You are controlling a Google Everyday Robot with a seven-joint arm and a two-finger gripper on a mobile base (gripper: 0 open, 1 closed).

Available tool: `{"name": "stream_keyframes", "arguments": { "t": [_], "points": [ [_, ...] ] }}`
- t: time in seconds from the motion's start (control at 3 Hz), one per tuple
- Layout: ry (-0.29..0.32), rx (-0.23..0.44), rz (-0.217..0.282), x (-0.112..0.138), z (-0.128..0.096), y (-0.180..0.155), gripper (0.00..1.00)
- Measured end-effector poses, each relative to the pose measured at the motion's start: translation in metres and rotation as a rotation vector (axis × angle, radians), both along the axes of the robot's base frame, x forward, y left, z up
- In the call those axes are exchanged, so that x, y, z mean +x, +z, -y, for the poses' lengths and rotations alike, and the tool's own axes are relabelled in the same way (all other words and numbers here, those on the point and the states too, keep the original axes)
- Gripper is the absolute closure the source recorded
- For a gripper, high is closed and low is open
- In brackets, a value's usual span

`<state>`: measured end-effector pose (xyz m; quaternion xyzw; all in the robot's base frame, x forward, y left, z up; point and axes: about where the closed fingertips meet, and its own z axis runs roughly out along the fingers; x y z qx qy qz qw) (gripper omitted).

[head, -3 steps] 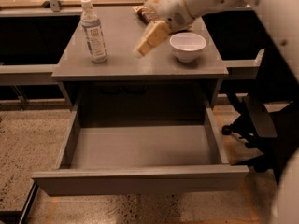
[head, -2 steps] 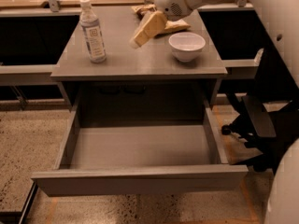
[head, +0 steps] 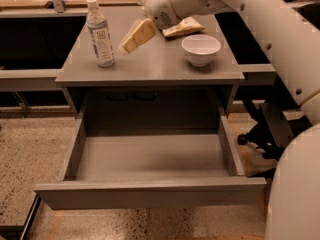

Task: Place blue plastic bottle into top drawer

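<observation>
My gripper will close on the middle of the plastic bottle (head: 100,34), well below its white cap.
The plastic bottle (head: 100,36) stands upright at the front left of the grey desk top (head: 155,66); it is clear, with a white cap and a white label. The top drawer (head: 150,192) is pulled fully out below the desk, and nothing lies in it. My gripper (head: 132,40) hangs over the desk top just right of the bottle, with its tan fingers pointing down-left toward the bottle. It is open, holds nothing, and does not touch the bottle.
A white bowl (head: 200,49) stands at the right of the desk top. A yellowish snack bag (head: 183,27) lies behind it, partly under my arm. My white arm (head: 270,29) crosses the upper right, and dark base parts (head: 270,129) sit right of the drawer.
My gripper has moved left across the desk top, from beside the bowl to close beside the bottle. The bottle, bowl and drawer have not moved.
</observation>
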<state>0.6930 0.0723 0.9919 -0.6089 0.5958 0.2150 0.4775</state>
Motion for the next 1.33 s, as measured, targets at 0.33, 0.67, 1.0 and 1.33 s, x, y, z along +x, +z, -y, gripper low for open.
{"name": "stream_keyframes", "arguments": {
  "t": [0.33,0.67,1.0,1.33],
  "points": [
    [0.033,0.076,0.030,0.030,-0.033,-0.005,0.00],
    [0.067,0.173,0.025,0.057,-0.063,-0.013,0.00],
    [0.101,0.219,-0.009,0.076,-0.090,-0.029,0.00],
    [0.128,0.236,-0.045,0.089,-0.113,-0.044,0.00]
  ]
}}
